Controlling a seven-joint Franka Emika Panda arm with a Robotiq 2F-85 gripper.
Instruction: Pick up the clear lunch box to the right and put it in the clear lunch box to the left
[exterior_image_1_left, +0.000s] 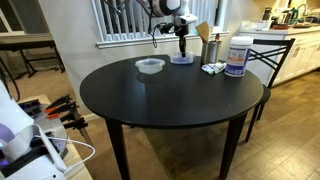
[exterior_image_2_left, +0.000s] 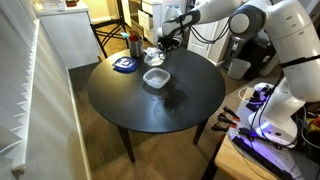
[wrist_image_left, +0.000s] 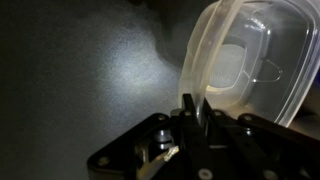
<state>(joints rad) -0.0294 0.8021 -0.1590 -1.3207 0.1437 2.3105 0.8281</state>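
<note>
I should release the bluish-tinged clear lunch box nested inside the empty whitish clear lunch box (exterior_image_1_left: 151, 65).
The bluish-tinged clear lunch box (exterior_image_1_left: 181, 59) is at the far side of the round black table (exterior_image_1_left: 170, 100), and it fills the right of the wrist view (wrist_image_left: 250, 60). My gripper (exterior_image_1_left: 182, 45) comes down on it from above, with its jaws (wrist_image_left: 195, 105) shut on the tub's near rim. It also shows in an exterior view (exterior_image_2_left: 165, 45). I cannot tell whether the tub rests on the table or hangs just above it. The whitish clear lunch box (exterior_image_1_left: 150, 65) sits empty on the table a short way from it (exterior_image_2_left: 155, 77).
A metal cup (exterior_image_1_left: 211, 50), a white tub with a blue label (exterior_image_1_left: 237, 56) and small white items (exterior_image_1_left: 212, 68) stand near the table's far edge. A chair (exterior_image_1_left: 275, 50) stands behind them. Equipment with cables (exterior_image_1_left: 40, 130) sits beside the table.
</note>
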